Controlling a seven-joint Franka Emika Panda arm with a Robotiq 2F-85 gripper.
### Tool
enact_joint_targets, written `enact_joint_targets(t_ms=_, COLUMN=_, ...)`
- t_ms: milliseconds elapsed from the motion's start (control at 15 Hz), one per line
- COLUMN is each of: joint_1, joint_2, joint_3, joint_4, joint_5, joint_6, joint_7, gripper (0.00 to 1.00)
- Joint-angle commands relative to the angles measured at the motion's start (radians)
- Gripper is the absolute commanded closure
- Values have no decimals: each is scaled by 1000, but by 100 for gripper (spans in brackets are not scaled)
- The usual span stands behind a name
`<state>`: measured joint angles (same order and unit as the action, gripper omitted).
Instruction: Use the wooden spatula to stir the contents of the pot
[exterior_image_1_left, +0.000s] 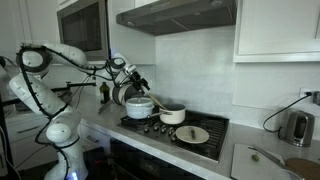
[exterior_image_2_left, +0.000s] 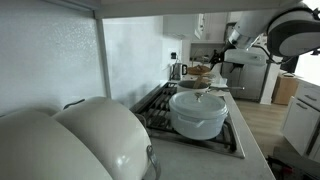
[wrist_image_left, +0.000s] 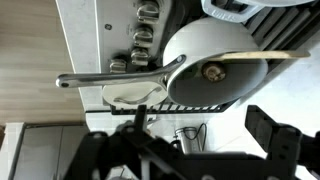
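My gripper needs to next go to the upper end of the wooden spatula's handle (exterior_image_1_left: 152, 97) (wrist_image_left: 294, 54), which sticks out above the small white pot, and close there.
The small white pot (exterior_image_1_left: 173, 114) stands on the stove between the larger white pot (exterior_image_1_left: 140, 107) and the flat lid (exterior_image_1_left: 192, 134). In the wrist view the small pot (wrist_image_left: 200, 55) shows its long metal handle pointing left, and the pale wooden spatula (wrist_image_left: 270, 55) rests across it, its handle sticking out to the right. My gripper (exterior_image_1_left: 134, 80) hangs above the stove near the larger pot, apart from the spatula. In the wrist view its fingers (wrist_image_left: 200, 138) are spread wide and hold nothing.
Stove knobs (wrist_image_left: 145, 40) line the stove's front edge. The larger pot (exterior_image_2_left: 198, 114) stands at the left end of the stove. A metal kettle (exterior_image_1_left: 295, 127) stands on the counter to the side. Two big white rounded objects (exterior_image_2_left: 70, 140) sit close to one camera. A hood hangs above.
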<state>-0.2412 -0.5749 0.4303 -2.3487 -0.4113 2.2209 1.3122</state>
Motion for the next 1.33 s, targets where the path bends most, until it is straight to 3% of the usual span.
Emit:
enact_joint_targets(t_ms=0, joint_1=10, joint_2=73, joint_3=11, joint_4=85, joint_5=-79, joint_6=-123, joint_7=100, gripper=0)
enact_joint_targets(t_ms=200, joint_1=49, joint_2=114, joint_3=-22, joint_4=106, joint_5=-99, joint_6=-143, joint_7=129, gripper=0)
enact_joint_targets(t_ms=1267, joint_1=174, joint_2=288, joint_3=-125, joint_4=134, joint_5=-245, joint_6=-1, joint_7=230, gripper=0)
